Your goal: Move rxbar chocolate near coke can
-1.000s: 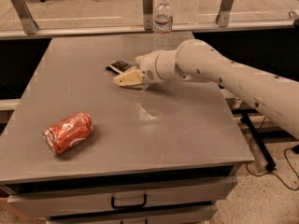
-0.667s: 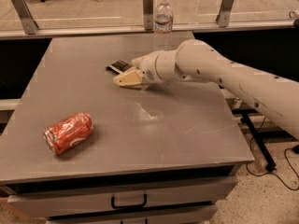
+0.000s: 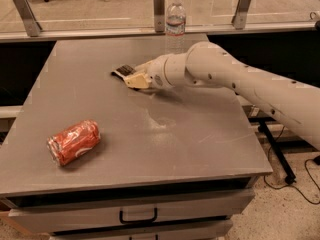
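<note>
The robot's gripper needs to release the rxbar chocolate, now flat at the table's middle rear, on the grey table point(image 3: 127, 127), with the bar's dark end close against the coke can.
The rxbar chocolate point(image 3: 123, 71) lies flat on the grey table point(image 3: 200, 134) at its middle rear. Only its dark end with white marks shows, sticking out to the left from under my gripper. My gripper point(image 3: 136, 79) is down at the table surface right on the bar, with the cream arm reaching in from the right. The coke can point(image 3: 74, 142), red and dented, lies on its side near the table's front left, well apart from the bar and the gripper.
A clear plastic water bottle point(image 3: 175, 23) stands at the table's rear edge, just behind the arm. A rail with metal posts point(image 3: 159, 8) runs behind the table. Drawers with a black handle point(image 3: 138, 217) are below the front edge.
</note>
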Controlling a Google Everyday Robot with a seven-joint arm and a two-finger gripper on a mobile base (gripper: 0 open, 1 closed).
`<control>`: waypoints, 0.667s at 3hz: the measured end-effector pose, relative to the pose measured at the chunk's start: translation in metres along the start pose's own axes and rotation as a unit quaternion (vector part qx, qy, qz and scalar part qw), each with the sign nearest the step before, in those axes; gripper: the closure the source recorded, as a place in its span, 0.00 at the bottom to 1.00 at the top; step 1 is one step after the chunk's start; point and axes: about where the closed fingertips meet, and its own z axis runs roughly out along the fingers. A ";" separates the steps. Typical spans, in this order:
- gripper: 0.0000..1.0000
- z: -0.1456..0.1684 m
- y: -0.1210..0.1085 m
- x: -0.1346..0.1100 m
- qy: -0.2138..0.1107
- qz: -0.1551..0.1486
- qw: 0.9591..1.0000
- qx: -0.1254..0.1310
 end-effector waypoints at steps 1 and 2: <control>1.00 0.000 0.000 0.000 0.000 0.000 1.000 0.000; 1.00 -0.048 0.013 -0.016 -0.002 -0.040 0.999 0.008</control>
